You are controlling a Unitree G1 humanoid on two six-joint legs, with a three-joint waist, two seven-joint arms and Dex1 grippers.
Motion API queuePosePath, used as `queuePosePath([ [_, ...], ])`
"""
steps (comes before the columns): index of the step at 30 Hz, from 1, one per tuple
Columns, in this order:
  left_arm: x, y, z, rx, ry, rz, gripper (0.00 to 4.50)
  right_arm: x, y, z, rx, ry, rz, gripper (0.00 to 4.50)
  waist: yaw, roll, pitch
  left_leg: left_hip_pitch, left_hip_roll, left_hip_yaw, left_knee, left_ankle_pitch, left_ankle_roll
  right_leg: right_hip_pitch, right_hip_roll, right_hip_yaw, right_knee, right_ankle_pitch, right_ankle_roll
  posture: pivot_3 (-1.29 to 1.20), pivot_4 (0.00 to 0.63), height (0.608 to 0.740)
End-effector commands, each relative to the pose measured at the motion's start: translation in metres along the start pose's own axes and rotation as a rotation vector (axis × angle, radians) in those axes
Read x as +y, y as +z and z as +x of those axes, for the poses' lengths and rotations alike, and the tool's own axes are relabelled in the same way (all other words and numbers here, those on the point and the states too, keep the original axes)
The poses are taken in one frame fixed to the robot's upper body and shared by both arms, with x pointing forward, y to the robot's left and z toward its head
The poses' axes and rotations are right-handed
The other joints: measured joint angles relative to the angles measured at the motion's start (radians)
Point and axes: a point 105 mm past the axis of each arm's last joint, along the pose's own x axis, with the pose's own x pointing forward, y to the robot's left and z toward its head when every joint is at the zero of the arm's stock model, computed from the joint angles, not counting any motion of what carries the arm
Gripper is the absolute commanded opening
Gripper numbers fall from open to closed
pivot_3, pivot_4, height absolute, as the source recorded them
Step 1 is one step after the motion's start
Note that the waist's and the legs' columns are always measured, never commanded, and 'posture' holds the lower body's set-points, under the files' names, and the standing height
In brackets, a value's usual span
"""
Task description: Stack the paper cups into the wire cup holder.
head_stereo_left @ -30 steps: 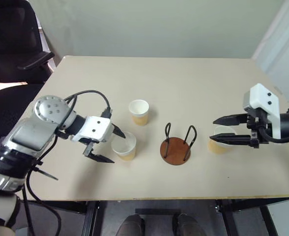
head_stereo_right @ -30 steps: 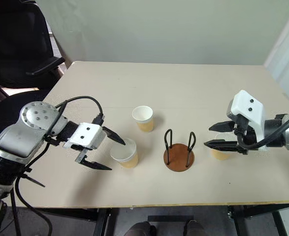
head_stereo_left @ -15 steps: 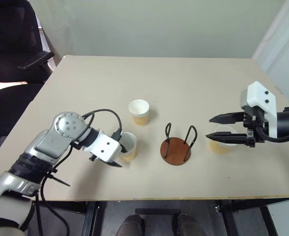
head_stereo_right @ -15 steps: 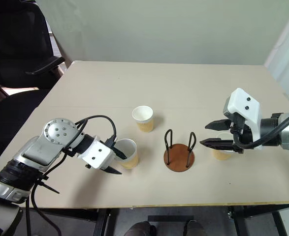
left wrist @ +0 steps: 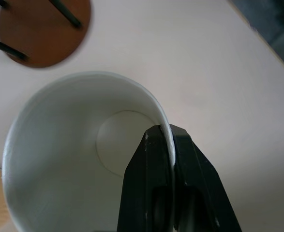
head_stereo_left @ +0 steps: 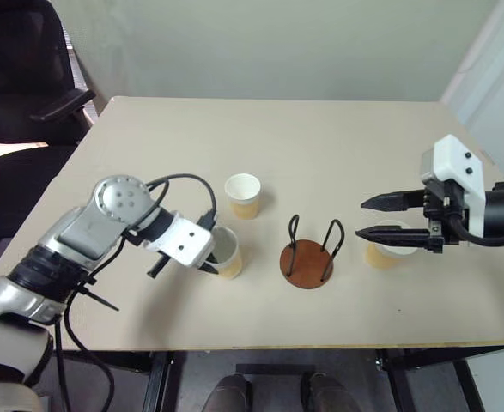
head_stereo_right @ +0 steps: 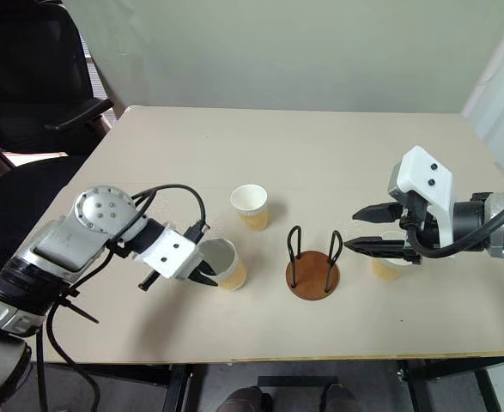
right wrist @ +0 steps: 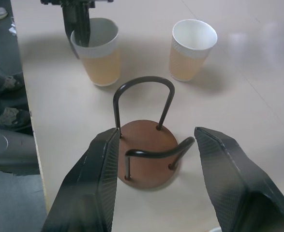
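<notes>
Next, my left gripper puts the paper cup down and lets go of it on the brown disc [head_stereo_left: 311, 264] [left wrist: 43, 21] between the two black wire loops.
Three paper cups stand on the table. My left gripper [head_stereo_left: 211, 265] is shut on the near-left paper cup [head_stereo_left: 227, 254], pinching its rim wall between both fingers [left wrist: 154, 159]. A second paper cup [head_stereo_left: 243, 195] stands free behind it. The wire cup holder [head_stereo_left: 306, 267], a brown disc with two black wire loops, stands at mid-table to the right of the gripped cup. Right of the holder, my right gripper [head_stereo_left: 373, 217] is open just above the third paper cup [head_stereo_left: 380, 256], its lower finger crossing the rim. Nothing sits between its fingers [right wrist: 100, 164].
The beige table [head_stereo_left: 337, 146] has bare room behind the cups and along its front edge. A black office chair [head_stereo_left: 28, 77] stands off the table's far left corner.
My left gripper moved right onto the near-left cup and went from wide open to shut on its rim. The right gripper stayed about where it was, still open.
</notes>
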Motion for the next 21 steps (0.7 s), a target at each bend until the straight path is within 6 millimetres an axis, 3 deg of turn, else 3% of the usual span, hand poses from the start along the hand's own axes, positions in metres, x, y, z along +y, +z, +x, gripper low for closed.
queuePosePath([
  [1, 0.035, 0.055, -0.036, -0.168, 0.086, 0.043, 0.07, 0.001, 0.009, -0.014, -0.009, -0.038, -0.023, 2.52, 0.006, -0.001, 0.000, -0.001, 0.000, 0.000, 0.000, 0.000, 0.000, 0.000, 0.000, -0.001, 0.000, 0.000, 0.000, 0.00, 0.150, 0.740],
  [6, 0.064, 0.102, -0.063, -0.329, 0.115, 0.073, 0.07, 0.008, 0.004, -0.025, -0.006, -0.068, 0.058, 2.52, 0.009, 0.000, 0.000, -0.001, 0.000, 0.001, 0.000, 0.000, 0.000, 0.000, -0.001, -0.001, -0.002, 0.000, 0.001, 0.00, 0.150, 0.740],
  [10, 0.076, 0.131, -0.059, -0.438, 0.047, 0.123, 0.07, 0.014, -0.003, -0.035, -0.001, -0.116, 0.118, 2.52, 0.009, 0.000, 0.000, -0.001, 0.000, 0.002, -0.001, -0.001, -0.001, 0.000, -0.002, 0.000, -0.002, -0.002, 0.003, 0.00, 0.150, 0.740],
  [19, 0.088, 0.113, -0.008, -0.332, -0.062, 0.210, 0.07, 0.019, -0.009, -0.045, 0.007, -0.220, 0.146, 2.52, 0.011, 0.000, 0.000, 0.000, 0.000, 0.002, 0.000, -0.001, -0.001, 0.002, -0.002, 0.000, -0.001, 0.000, 0.007, 0.00, 0.150, 0.740],
  [21, 0.094, 0.105, 0.014, -0.265, -0.067, 0.310, 0.07, 0.021, -0.011, -0.050, 0.009, -0.242, 0.158, 2.52, 0.013, 0.000, 0.000, 0.000, 0.000, 0.002, 0.001, -0.001, 0.000, 0.003, -0.002, 0.000, -0.002, 0.000, 0.008, 0.00, 0.150, 0.740],
])
